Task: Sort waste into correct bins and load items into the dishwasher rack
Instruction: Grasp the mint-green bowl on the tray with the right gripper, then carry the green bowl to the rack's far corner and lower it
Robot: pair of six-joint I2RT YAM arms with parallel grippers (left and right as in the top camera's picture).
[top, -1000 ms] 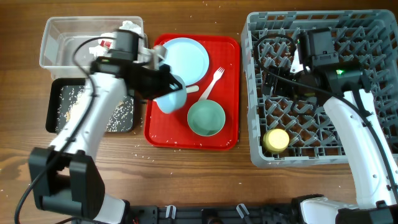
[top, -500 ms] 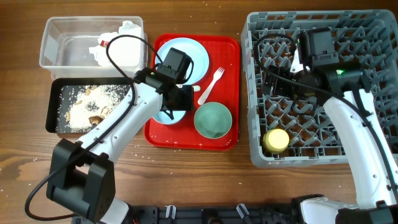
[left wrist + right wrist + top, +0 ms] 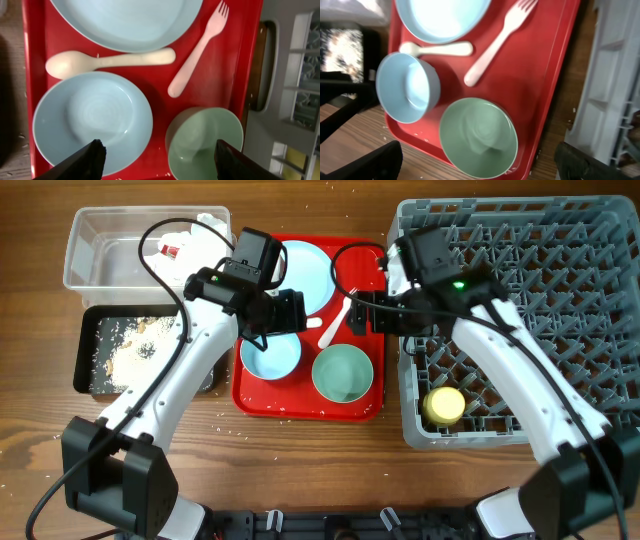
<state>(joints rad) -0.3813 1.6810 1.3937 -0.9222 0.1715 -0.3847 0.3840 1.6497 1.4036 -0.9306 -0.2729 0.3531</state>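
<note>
The mint-green bowl is next for my right gripper, which should go to it and close on the bowl's rim (image 3: pixel 370 364) (image 3: pixel 514 125) at the side nearest the grey dishwasher rack.
On the red serving tray (image 3: pixel 258 402) stand a light-blue bowl (image 3: pixel 270 355), upright and free, a mint-green bowl (image 3: pixel 345 373), a light-blue plate (image 3: pixel 308 272), a white fork (image 3: pixel 338 320) and a spoon (image 3: pixel 110 60). My left gripper (image 3: pixel 285 315) hovers open above the tray, and both bowls (image 3: pixel 92 117) (image 3: pixel 205 142) show between its spread fingers. My right gripper (image 3: pixel 368 312) is open at the tray's right edge, behind the mint bowl (image 3: pixel 477 137). A yellow cup (image 3: pixel 445 405) sits in the grey dishwasher rack (image 3: pixel 560 280).
The clear tub (image 3: pixel 110 255) at the back left holds white napkins (image 3: pixel 205 225) and a red wrapper (image 3: pixel 170 250). In front of it the black tray (image 3: pixel 90 330) holds beige food scraps (image 3: pixel 130 355). Crumbs dot the wooden table.
My left gripper carried the light-blue bowl onto the red tray, let go and opened. My right arm swung from over the rack to the tray's right edge.
</note>
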